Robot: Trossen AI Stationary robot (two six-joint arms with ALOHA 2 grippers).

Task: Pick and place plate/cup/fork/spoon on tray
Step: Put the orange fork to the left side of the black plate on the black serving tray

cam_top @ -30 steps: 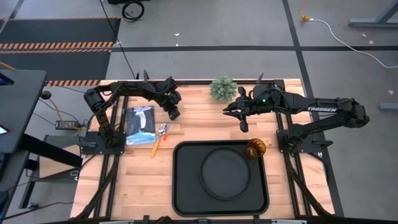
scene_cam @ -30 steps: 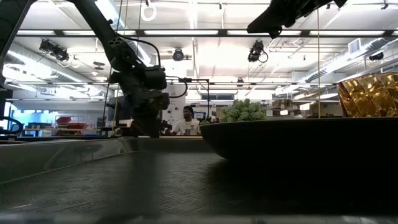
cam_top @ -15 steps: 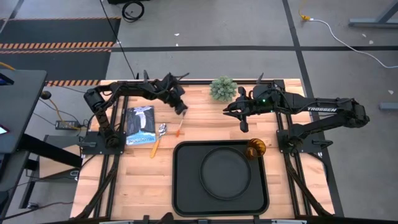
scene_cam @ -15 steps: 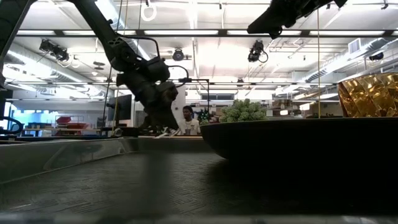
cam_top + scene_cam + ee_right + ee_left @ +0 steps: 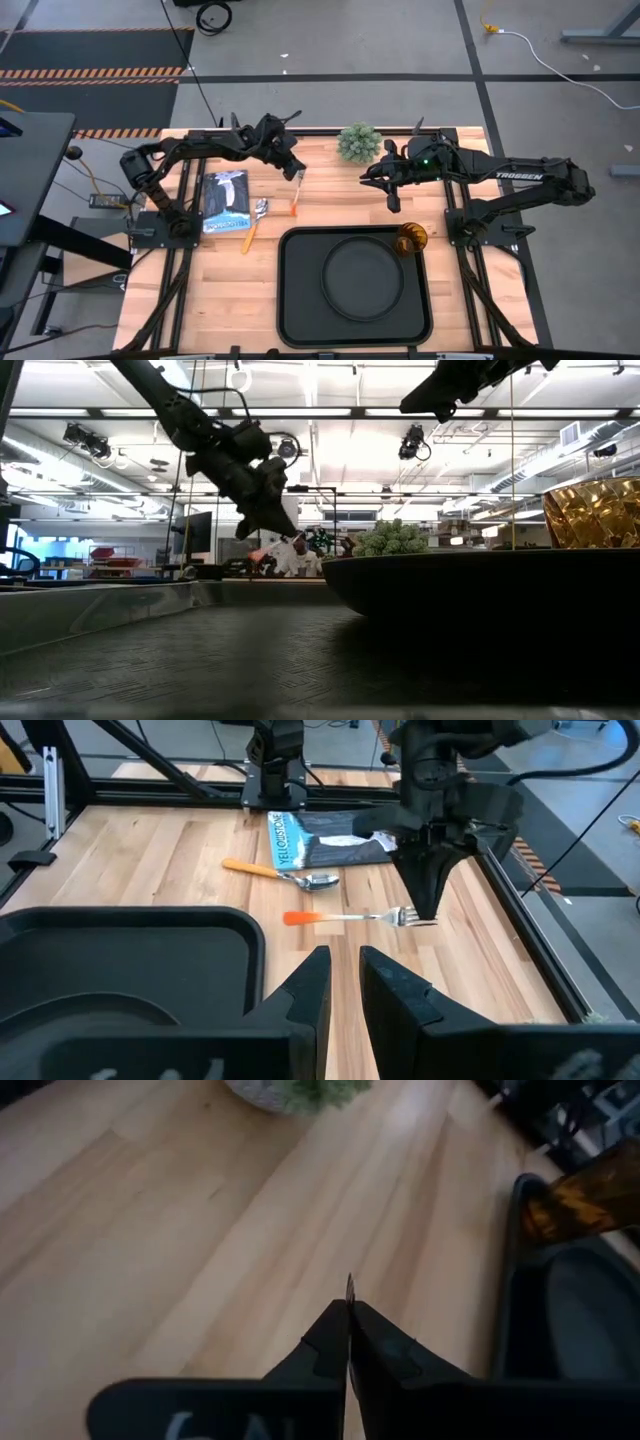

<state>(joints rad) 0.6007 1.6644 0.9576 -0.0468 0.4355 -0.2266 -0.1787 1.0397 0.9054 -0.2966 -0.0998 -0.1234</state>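
Next, I release the fork from my left gripper in the black tray (image 5: pixel 319 279), between the round plate and the rim nearest the spoon.
My left gripper (image 5: pixel 298 174) is shut on the fork (image 5: pixel 296 194), above the wood table between the plant and the tray. The fork's orange handle (image 5: pixel 303 918) points toward the table's near edge. The spoon (image 5: pixel 255 220) lies flat on the table beside a blue packet. The black tray (image 5: pixel 290 300) lies at the near middle. The round plate (image 5: pixel 362 278) rests flat in it, and the amber cup (image 5: pixel 411 240) stands upright in its far right corner. My right gripper (image 5: pixel 392 201) hovers above the table beyond the tray, its fingers (image 5: pixel 322 970) a narrow gap apart and empty. My left gripper pinches the fork's silver tine end (image 5: pixel 408 917) between its two fingertips, coming from above and slanting down. In the left wrist view only a thin metal edge (image 5: pixel 349 1287) shows between the shut fingers. The fork is lifted off the table, its handle hanging out toward the near edge.
A small green plant (image 5: pixel 358 143) stands at the far edge between the arms. A blue packet (image 5: pixel 225 200) lies at the left by the spoon. Bare wood shows left of the tray. A person shows in the room beyond the table (image 5: pixel 298 555).
My left gripper has risen and gone toward the table's right edge, away from the spoon and packet, carrying the fork by its tine end. The fork has left its place beside the spoon and come clear of the table. The spoon has stayed where it was.
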